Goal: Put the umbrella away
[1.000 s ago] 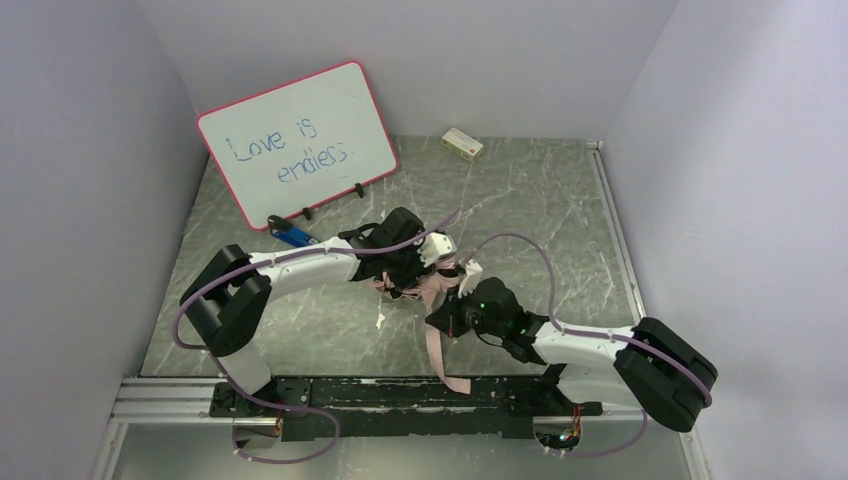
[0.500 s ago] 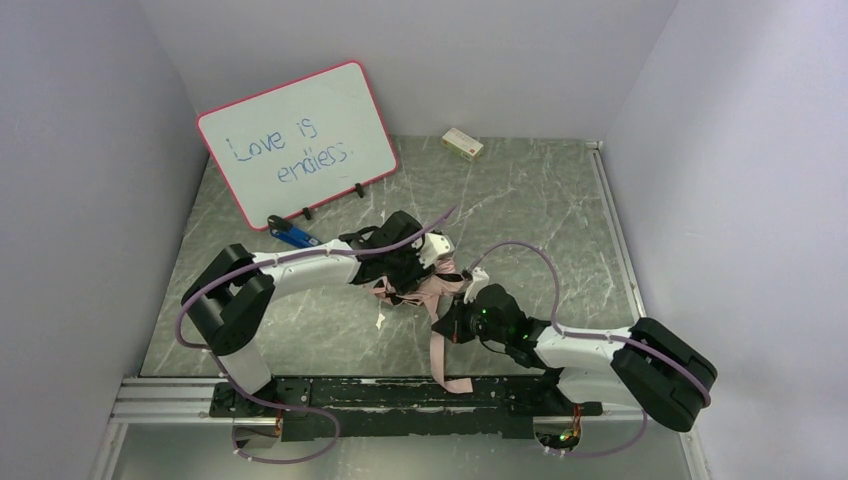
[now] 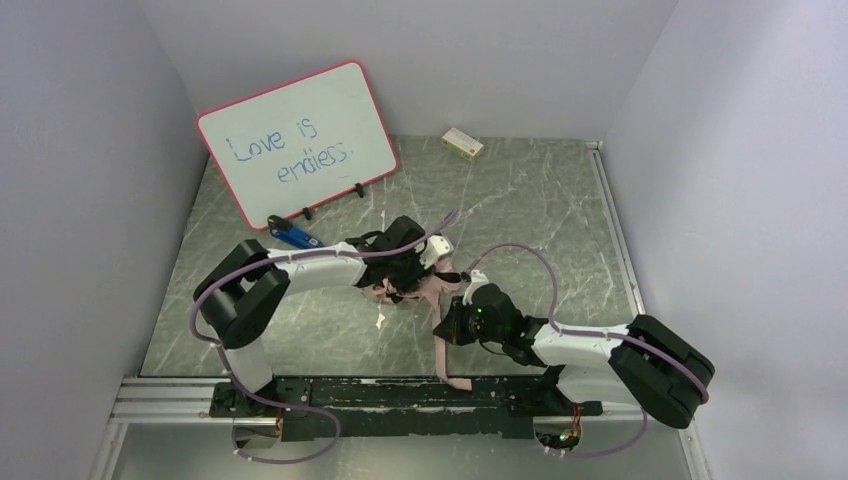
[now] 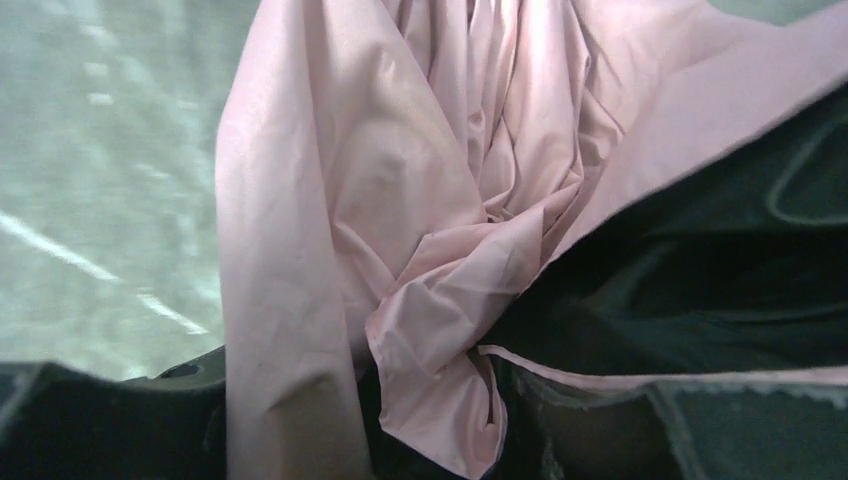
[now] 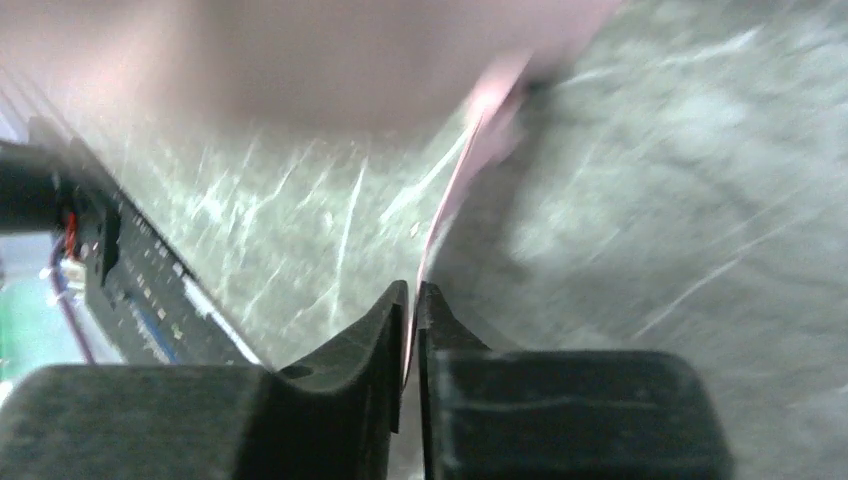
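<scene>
My right gripper is midway along the strap and the strap's loose end is bent, so it should take the strap closer to that loose end (image 3: 440, 360) and pull it straight.
The umbrella (image 3: 427, 291) lies bunched at the table's middle, between my two grippers. In the left wrist view its pale pink canopy (image 4: 380, 200) fills the frame, with the black inside (image 4: 700, 280) at the right. My left gripper (image 3: 398, 280) is closed around the bunched canopy, with fabric packed between its jaws (image 4: 430, 440). My right gripper (image 3: 447, 320) is shut on the thin pink strap (image 5: 452, 195), which passes edge-on between its jaws (image 5: 413, 295). The strap (image 3: 441, 358) trails toward the near rail. The handle and shaft are hidden.
A pink-framed whiteboard (image 3: 300, 140) stands at the back left, with a blue marker (image 3: 292, 233) in front of it. A small box (image 3: 462, 143) lies by the back wall. A white scrap (image 3: 380, 321) lies on the table. The black rail (image 3: 330, 395) runs along the near edge.
The right gripper has shifted a little toward the near rail, still on the strap. The left arm's elbow moved right and its gripper pressed nearer. The bundle looks tighter.
</scene>
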`<state>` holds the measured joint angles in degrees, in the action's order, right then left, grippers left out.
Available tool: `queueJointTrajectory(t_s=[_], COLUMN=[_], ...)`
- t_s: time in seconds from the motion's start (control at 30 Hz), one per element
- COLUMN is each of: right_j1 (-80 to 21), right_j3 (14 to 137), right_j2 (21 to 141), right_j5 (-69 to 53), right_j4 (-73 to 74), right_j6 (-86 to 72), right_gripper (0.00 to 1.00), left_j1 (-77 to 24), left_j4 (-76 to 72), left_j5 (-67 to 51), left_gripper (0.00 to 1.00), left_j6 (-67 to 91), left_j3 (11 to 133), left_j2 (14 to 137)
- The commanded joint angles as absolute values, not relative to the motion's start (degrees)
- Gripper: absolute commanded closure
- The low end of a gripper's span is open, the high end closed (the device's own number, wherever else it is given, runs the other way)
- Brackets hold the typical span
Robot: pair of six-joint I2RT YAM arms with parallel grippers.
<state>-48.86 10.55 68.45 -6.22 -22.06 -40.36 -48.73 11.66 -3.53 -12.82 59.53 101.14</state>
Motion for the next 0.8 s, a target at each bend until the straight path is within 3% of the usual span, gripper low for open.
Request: queueJointTrajectory(t_s=[0.0, 0.1, 0.2, 0.4, 0.77], right_j1=[-50.6, -50.6, -50.6, -50.6, -50.5], right_j3=[9.6, 10.4, 11.1, 12.5, 15.4], right_j2=[67.3, 66.6, 66.0, 66.0, 64.8], right_j5=[-12.7, -13.0, -13.3, -12.5, -4.4], right_j4=[-12.1, -10.5, -8.9, -5.1, 8.4], right_j6=[-41.6, -41.3, -40.6, -40.4, -46.8], right_gripper=[0.82, 0.71, 0.69, 0.9, 1.0], left_j1=[-46.3, -46.4, -46.6, -46.8, -47.2], left_j4=[2.4, 2.3, 2.3, 2.7, 3.2], left_j5=[10.8, 10.2, 10.1, 9.9, 10.2], left_gripper=[0.95, 0.95, 0.95, 0.95, 0.95], left_j6=[-14.3, -14.7, -15.0, -15.3, -15.7], left_j3=[60.2, 60.1, 59.9, 60.4, 60.6], left_j2=[102.7, 103.0, 103.2, 103.5, 103.5])
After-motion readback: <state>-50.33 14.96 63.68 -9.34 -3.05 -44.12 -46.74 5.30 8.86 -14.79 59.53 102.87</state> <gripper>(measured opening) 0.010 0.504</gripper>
